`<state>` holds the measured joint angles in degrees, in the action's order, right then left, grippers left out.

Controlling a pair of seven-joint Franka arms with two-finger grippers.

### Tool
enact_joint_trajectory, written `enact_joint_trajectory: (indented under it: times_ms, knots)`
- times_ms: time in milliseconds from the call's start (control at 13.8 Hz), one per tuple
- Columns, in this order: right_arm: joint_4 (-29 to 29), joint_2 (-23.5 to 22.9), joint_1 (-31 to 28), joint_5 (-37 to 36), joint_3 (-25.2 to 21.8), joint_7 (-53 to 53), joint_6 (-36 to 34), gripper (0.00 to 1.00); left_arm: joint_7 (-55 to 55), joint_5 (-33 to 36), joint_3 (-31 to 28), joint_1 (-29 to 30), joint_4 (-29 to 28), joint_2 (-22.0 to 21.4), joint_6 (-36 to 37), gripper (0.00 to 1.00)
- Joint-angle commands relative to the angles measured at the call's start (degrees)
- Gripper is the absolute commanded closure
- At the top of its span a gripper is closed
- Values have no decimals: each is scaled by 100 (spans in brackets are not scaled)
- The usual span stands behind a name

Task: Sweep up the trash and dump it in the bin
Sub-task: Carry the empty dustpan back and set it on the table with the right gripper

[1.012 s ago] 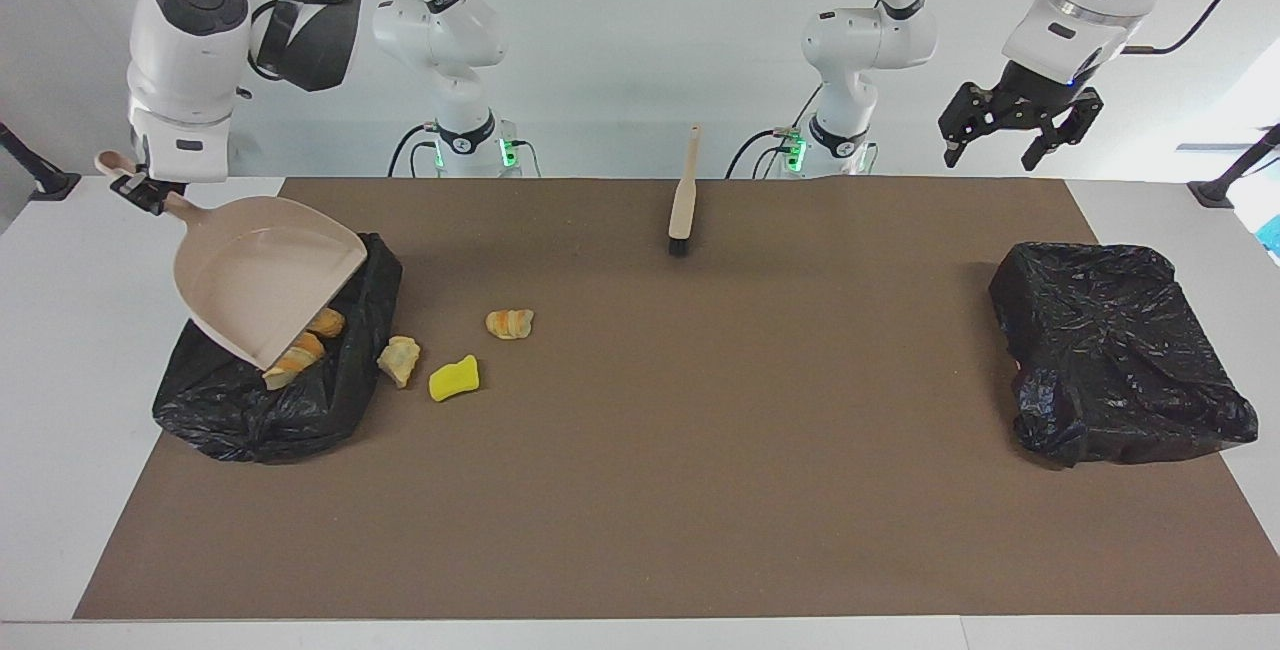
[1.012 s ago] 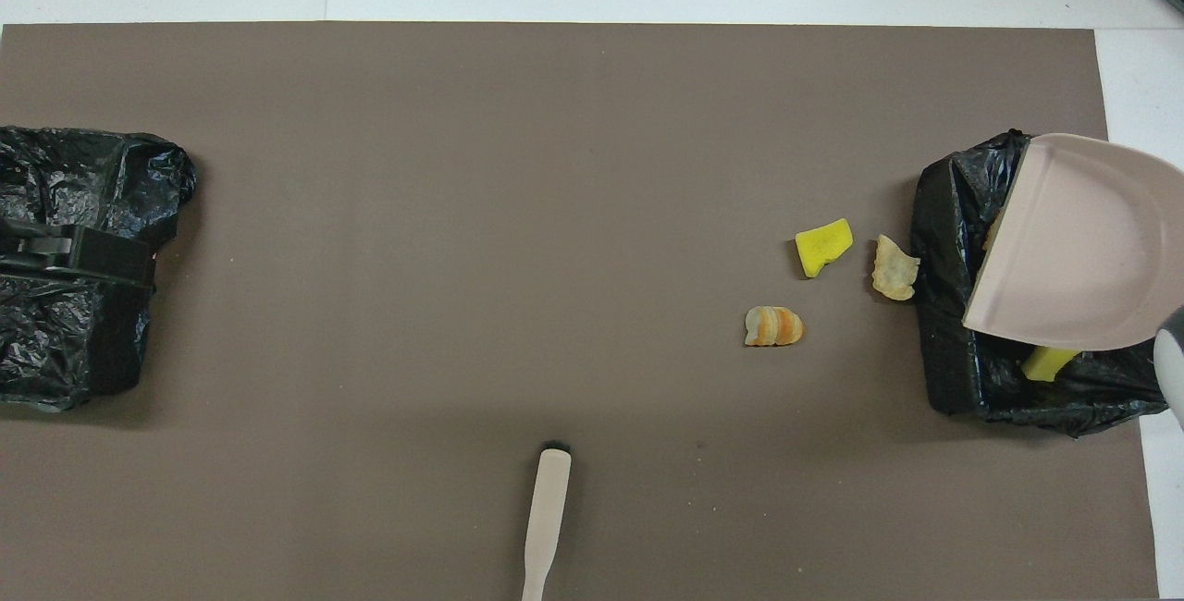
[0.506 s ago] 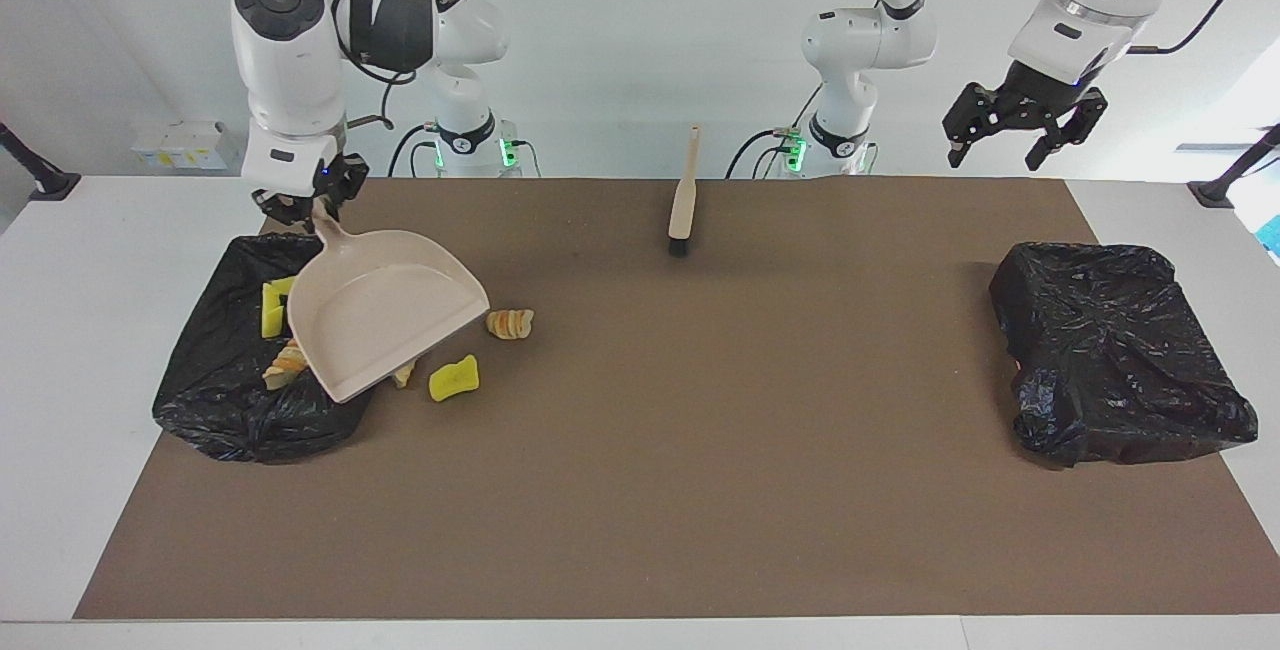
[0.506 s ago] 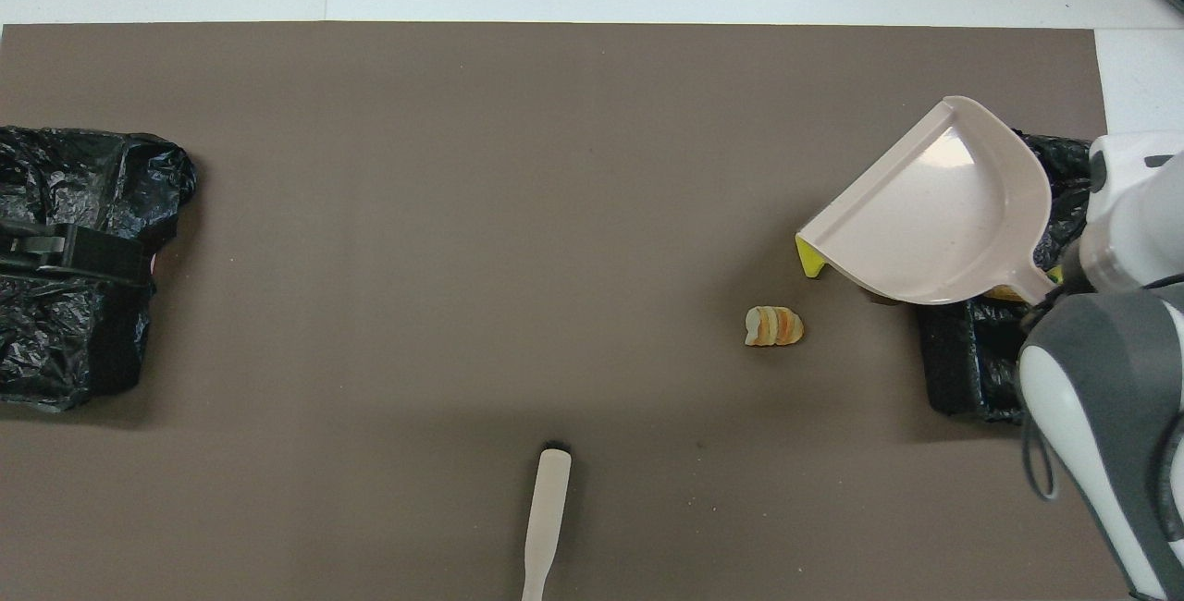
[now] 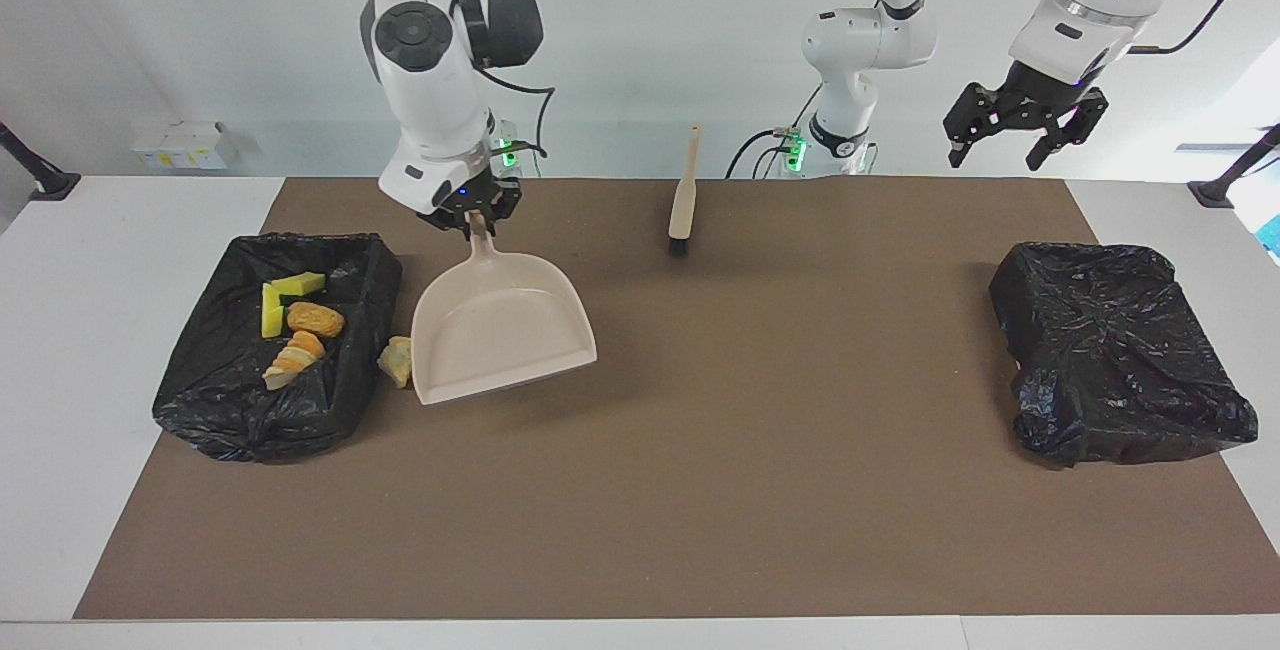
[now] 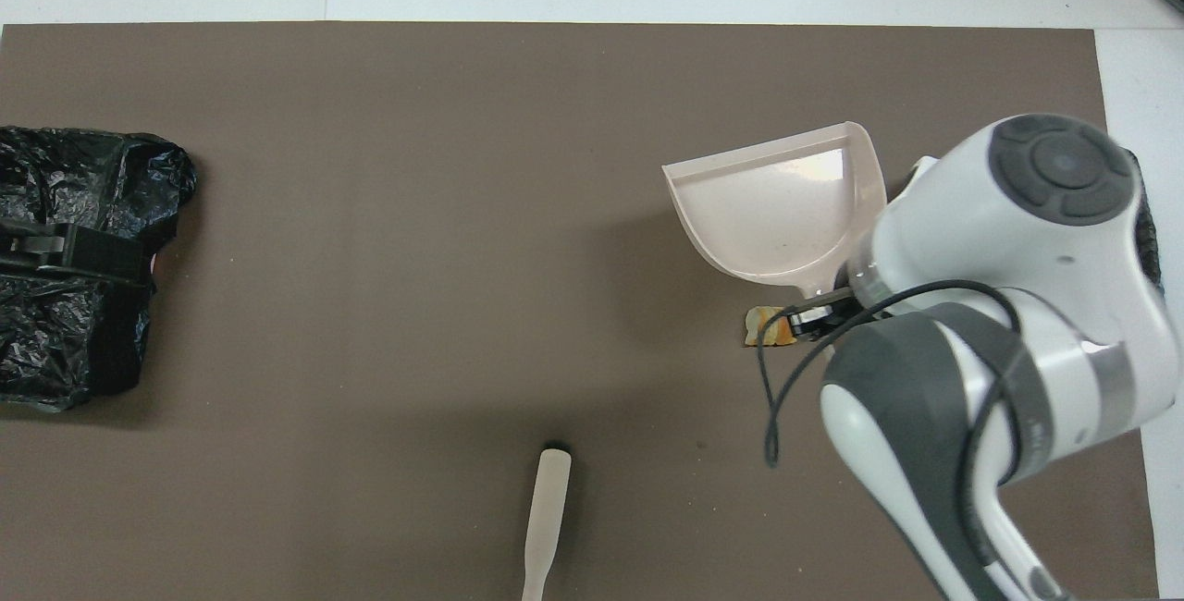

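My right gripper needs to let go of the beige dustpan on the bare mat straight (image 6: pixel 573 233) beyond the beige brush.
My right gripper (image 5: pixel 470 217) is shut on the handle of the beige dustpan (image 5: pixel 500 330), which hangs tilted just above the mat beside the bin (image 5: pixel 220 410). In the bin lie several pieces of trash (image 5: pixel 300 320), yellow sponge bits and tan-orange lumps. One tan scrap (image 5: pixel 397 360) lies on the mat between the bin and the pan. In the overhead view the dustpan (image 6: pixel 782 217) is empty, and a bread-like lump (image 6: pixel 763 325) peeks out under my right gripper (image 6: pixel 814 316). My left gripper (image 5: pixel 1025 120) waits open, high over the other end.
A beige brush (image 5: pixel 684 195) lies on the mat near the robots at the middle, its handle (image 6: pixel 546 518) pointing toward them. A second black-bagged bin (image 5: pixel 1120 360) stands at the left arm's end. My right arm hides most of the first bin from overhead.
My right arm has swung the dustpan off the bin toward the table's middle and lowered it. The dumped scraps now lie in the bin. The left arm stayed put.
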<state>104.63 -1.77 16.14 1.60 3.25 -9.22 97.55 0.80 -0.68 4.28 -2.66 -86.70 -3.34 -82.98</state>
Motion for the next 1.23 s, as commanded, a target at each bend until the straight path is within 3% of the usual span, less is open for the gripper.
enact_joint_trajectory:
  times_ms: [0, 145, 361, 506, 795, 867, 940, 1012, 1157]
  knots:
    - [-268, -464, 503, 357, -35, -1035, 447, 100, -71, 24, 11, 28, 4, -44, 81, 0]
    - [-311, -770, 705, 700, -27, -1545, 808, 100, -36, 24, 11, 54, 4, -44, 72, 0]
    - [-1249, -1762, 1277, 658, -44, -2415, 976, 100, -97, 24, -6, 63, 4, -44, 54, 0]
    - [-1524, -2264, 1645, 343, -70, -2680, 1264, 100, -45, 32, -6, 63, 13, -44, 54, 0]
    - [-1507, -2636, 1735, 7, -35, -2910, 1845, 100, -71, 50, 2, 37, 13, -44, 46, 0]
    - [-1490, -2627, 1726, -19, -35, -2910, 1925, 95, -71, 33, 2, 46, 4, -44, 37, 0]
    - [-1481, -2618, 1709, -72, -35, -2875, 1987, 43, -53, 32, 11, 37, -5, -52, 37, 0]
    - [-1472, -2618, 1735, -124, -35, -2858, 2013, 0, -36, 32, 2, 11, -5, -52, 37, 0]
    - [-1472, -2601, 1753, -160, -35, -2858, 2014, 0, -27, 32, 2, -7, -5, -52, 37, 0]
